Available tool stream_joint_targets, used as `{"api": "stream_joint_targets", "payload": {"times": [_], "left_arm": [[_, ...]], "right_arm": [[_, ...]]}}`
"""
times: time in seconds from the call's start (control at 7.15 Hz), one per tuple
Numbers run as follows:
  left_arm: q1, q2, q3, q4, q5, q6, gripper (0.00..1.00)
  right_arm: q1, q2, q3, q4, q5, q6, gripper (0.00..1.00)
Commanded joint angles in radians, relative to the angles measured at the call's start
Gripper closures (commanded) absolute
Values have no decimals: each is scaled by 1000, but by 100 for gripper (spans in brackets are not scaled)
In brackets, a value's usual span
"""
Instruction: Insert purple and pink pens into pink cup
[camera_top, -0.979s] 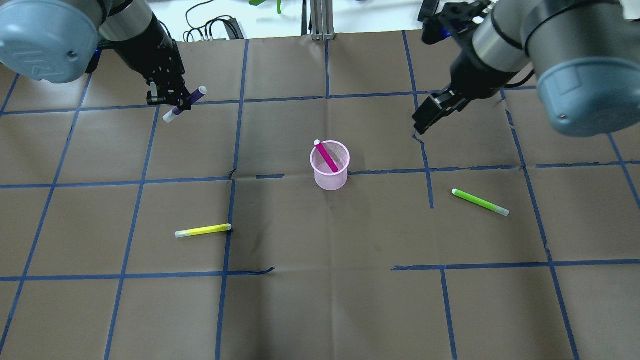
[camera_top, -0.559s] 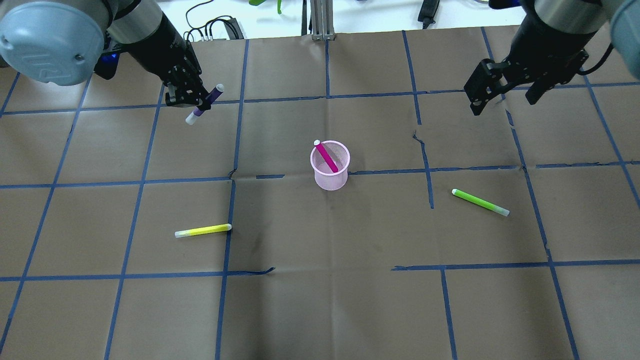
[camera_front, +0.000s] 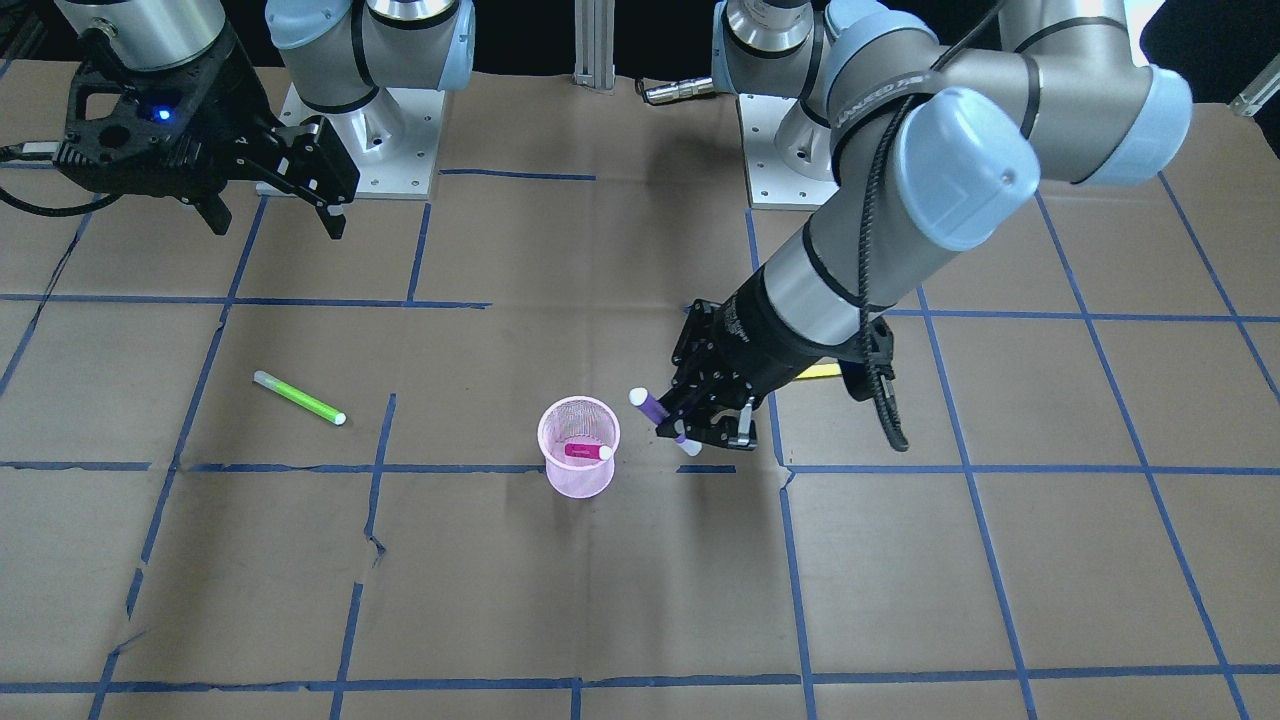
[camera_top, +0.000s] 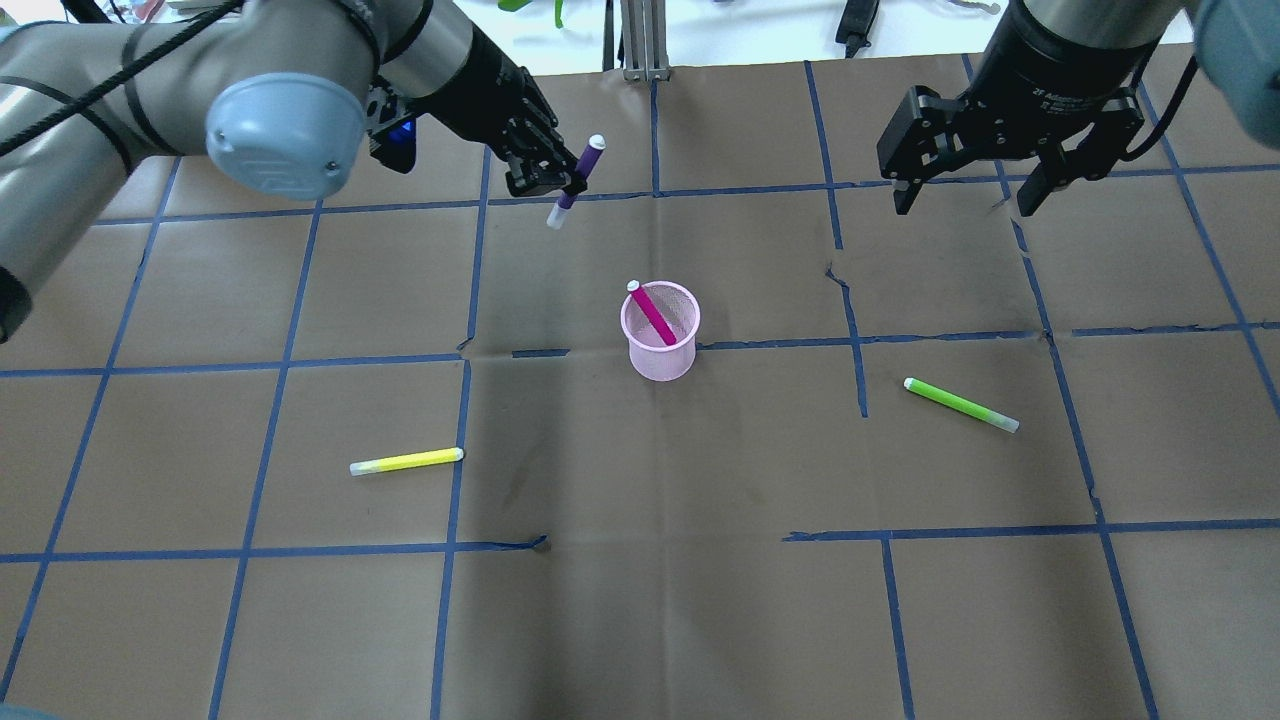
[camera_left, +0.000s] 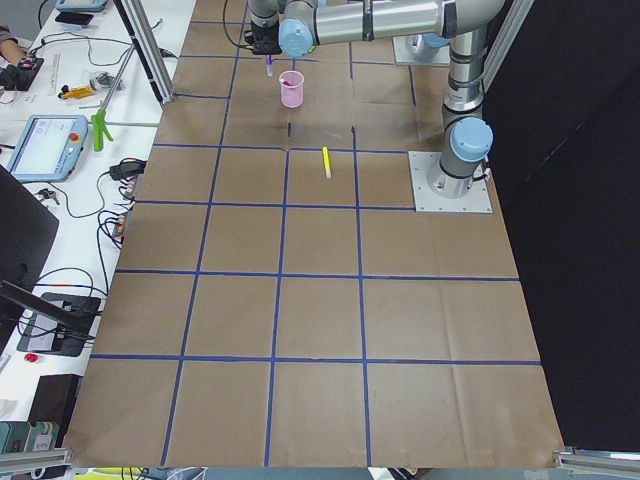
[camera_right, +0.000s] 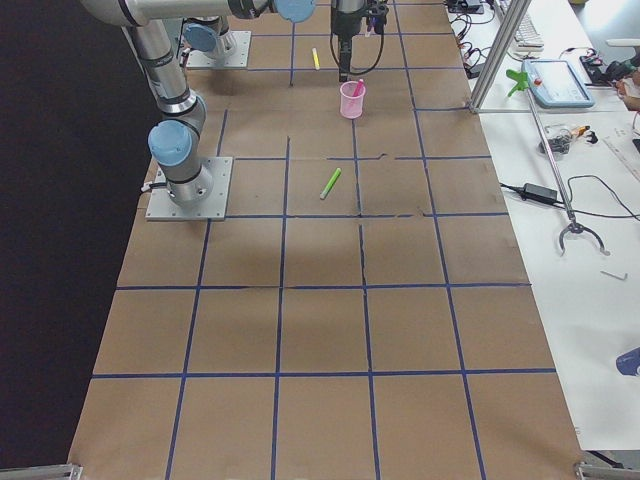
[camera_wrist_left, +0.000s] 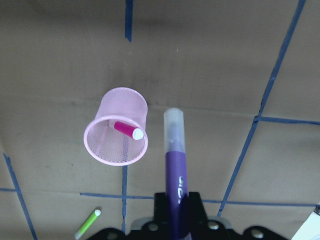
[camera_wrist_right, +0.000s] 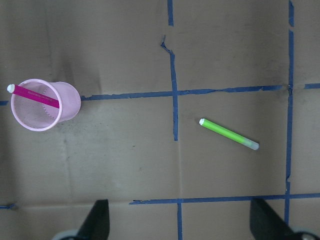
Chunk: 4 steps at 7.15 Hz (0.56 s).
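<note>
My left gripper will release the purple pen inside the pink mesh cup (camera_front: 565, 434) (camera_wrist_left: 113, 149), next to the pink pen.
The pink mesh cup (camera_top: 660, 335) stands upright mid-table with the pink pen (camera_top: 652, 312) leaning inside it. My left gripper (camera_top: 560, 183) is shut on the purple pen (camera_top: 580, 170) and holds it tilted in the air, behind and to the left of the cup. In the left wrist view the purple pen (camera_wrist_left: 175, 170) points forward beside the cup (camera_wrist_left: 125, 107), not over its mouth. My right gripper (camera_top: 962, 200) is open and empty, high at the back right, far from the cup.
A yellow pen (camera_top: 407, 461) lies front left of the cup. A green pen (camera_top: 960, 404) lies to the cup's right. Blue tape lines cross the brown paper cover, which is torn in places (camera_top: 845, 285).
My left arm has carried the purple pen to the right, closer to the cup. My right gripper has pulled back from the middle and turned to face down, open.
</note>
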<state>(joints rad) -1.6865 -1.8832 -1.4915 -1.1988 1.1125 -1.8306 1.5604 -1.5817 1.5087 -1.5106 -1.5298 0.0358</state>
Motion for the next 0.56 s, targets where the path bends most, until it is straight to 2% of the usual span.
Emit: {"api": "stream_joint_targets", "payload": {"times": [0.0,0.28,0.42], "left_arm": [[-70,-24,-12,77,-72,-87,100],[-82,-27,-64,129,-111,-101,100],[-82,-20,-111,203,-112,-104,100]], "right_arm": [[-9,9,7,-2,-3,-31,0],[-19,5,11,-2,-6,-33,1],[-17,3,11,7,-18,-25,1]]}}
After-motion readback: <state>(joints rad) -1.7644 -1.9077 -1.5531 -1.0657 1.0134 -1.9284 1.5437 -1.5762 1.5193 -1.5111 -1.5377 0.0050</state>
